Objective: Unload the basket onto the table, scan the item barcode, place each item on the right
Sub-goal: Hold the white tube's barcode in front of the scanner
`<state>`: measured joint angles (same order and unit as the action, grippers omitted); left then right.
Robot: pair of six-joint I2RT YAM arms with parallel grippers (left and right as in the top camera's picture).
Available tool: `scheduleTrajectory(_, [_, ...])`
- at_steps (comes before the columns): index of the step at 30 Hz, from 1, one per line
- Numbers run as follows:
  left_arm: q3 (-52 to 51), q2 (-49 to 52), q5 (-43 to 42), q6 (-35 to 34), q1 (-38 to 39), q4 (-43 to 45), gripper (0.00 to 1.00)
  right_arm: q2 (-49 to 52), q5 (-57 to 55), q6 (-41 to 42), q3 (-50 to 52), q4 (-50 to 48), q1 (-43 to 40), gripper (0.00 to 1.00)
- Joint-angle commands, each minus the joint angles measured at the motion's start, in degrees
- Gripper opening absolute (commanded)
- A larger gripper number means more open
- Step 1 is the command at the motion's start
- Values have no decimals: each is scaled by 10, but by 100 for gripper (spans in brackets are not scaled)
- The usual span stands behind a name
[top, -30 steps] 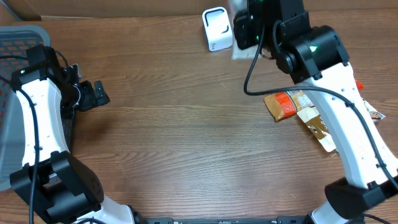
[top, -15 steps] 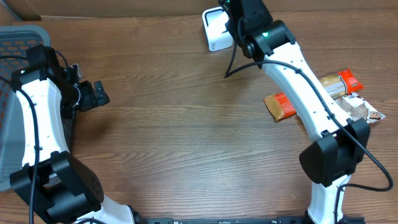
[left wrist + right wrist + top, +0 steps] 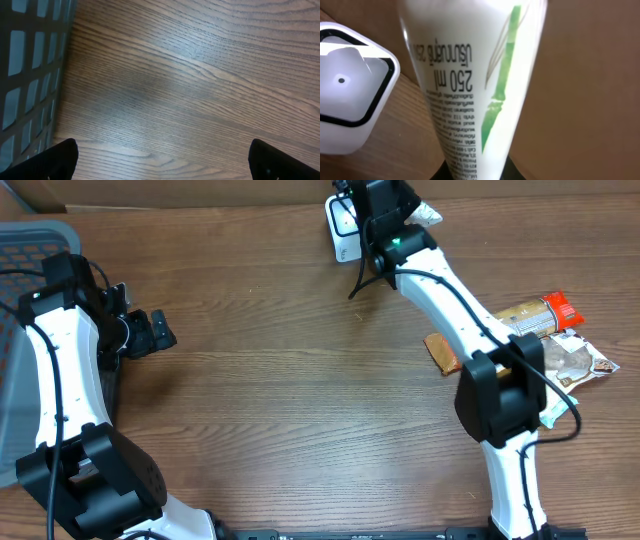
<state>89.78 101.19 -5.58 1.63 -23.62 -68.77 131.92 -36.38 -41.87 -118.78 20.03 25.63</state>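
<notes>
Next, my right gripper releases the white tube on the wood (image 3: 476,384), setting it at a spot that is just in front of the orange packet.
A white tube (image 3: 470,75) with a green bamboo print and small black text is the item; my right gripper (image 3: 477,172) is shut on its lower end. The tube stands close to the right of the white scanner (image 3: 350,95), which has a black-rimmed window. From above, the right gripper (image 3: 385,205) reaches to the table's far edge beside the scanner (image 3: 345,225), and the tube's end (image 3: 425,215) sticks out to its right. No barcode shows on the tube. My left gripper (image 3: 160,330) hangs open over bare wood at the left, and its dark fingertips (image 3: 55,160) stand wide apart.
Several snack packets lie at the right: an orange one (image 3: 440,352), a brown-and-red one (image 3: 540,312) and a crinkled one (image 3: 575,365). A grey mesh basket (image 3: 30,250) stands at the far left, its wall (image 3: 25,75) near the left gripper. A cardboard wall (image 3: 590,75) backs the table.
My right arm has come down and turned with the tube, right beside the scanner. The left arm has not moved.
</notes>
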Motion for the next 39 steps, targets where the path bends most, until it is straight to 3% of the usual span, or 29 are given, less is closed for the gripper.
scheduleTrajectory(1, [7, 4, -2, -8, 1, 0, 100, 25, -10, -81, -13, -54, -3, 4])
scheduleTrajectory(7, [7, 4, -2, -8, 1, 0, 100, 77, -10, -111, -13, -147, -3, 4])
scheduleTrajectory(14, [7, 4, -2, -8, 1, 0, 99, 111, -9, -111, -13, -184, -6, 4])
scheduleTrajectory(39, [7, 4, -2, -8, 1, 0, 100, 127, -15, -140, -13, -183, -9, 4])
